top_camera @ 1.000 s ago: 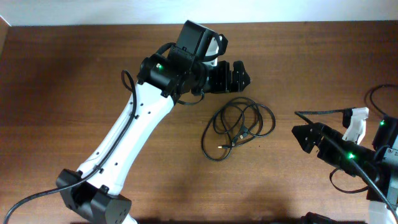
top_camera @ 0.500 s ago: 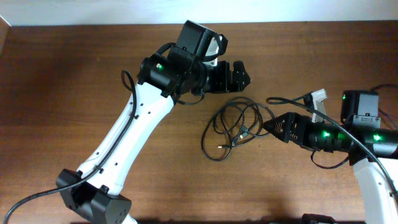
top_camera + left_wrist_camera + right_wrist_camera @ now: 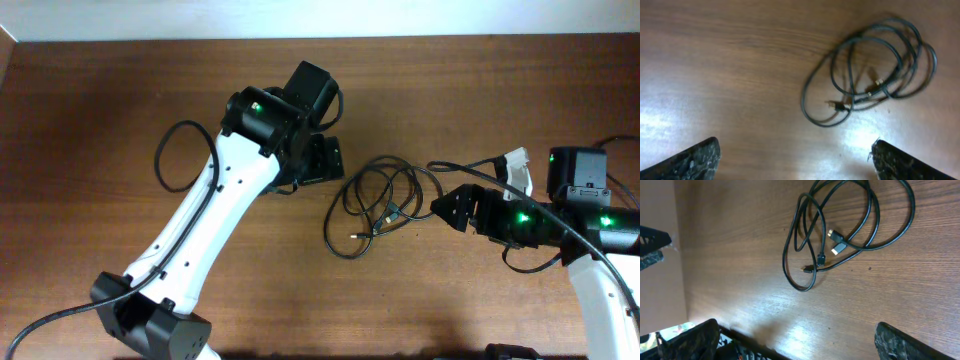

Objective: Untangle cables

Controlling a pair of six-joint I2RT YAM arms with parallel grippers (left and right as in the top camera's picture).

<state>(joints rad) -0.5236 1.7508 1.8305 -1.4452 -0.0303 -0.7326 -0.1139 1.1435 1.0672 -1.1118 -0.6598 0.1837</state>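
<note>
The looped cable pieces (image 3: pixel 343 191) (image 3: pixel 826 58) in the tangle of thin black cables face my left gripper, which should go there next and close on them.
A tangle of thin black cables (image 3: pixel 385 200) lies looped on the wooden table near the middle, with small plug ends (image 3: pixel 392 213) inside the loops. It shows in the left wrist view (image 3: pixel 875 70) at upper right and in the right wrist view (image 3: pixel 840 230) at the top. My left gripper (image 3: pixel 322 160) is open and empty, just left of the tangle. My right gripper (image 3: pixel 452 208) is open and empty, just right of the tangle. Neither touches a cable.
The wooden table (image 3: pixel 120 120) ends at a pale wall strip along the back. Thicker black robot wires (image 3: pixel 170 160) loop beside the left arm and near the right arm's base (image 3: pixel 610 150). The table's edge (image 3: pixel 755 342) shows low in the right wrist view.
My left gripper has swung down and to the left, from above the tangle to its left side. My right arm came in from the right, then drew back slightly.
</note>
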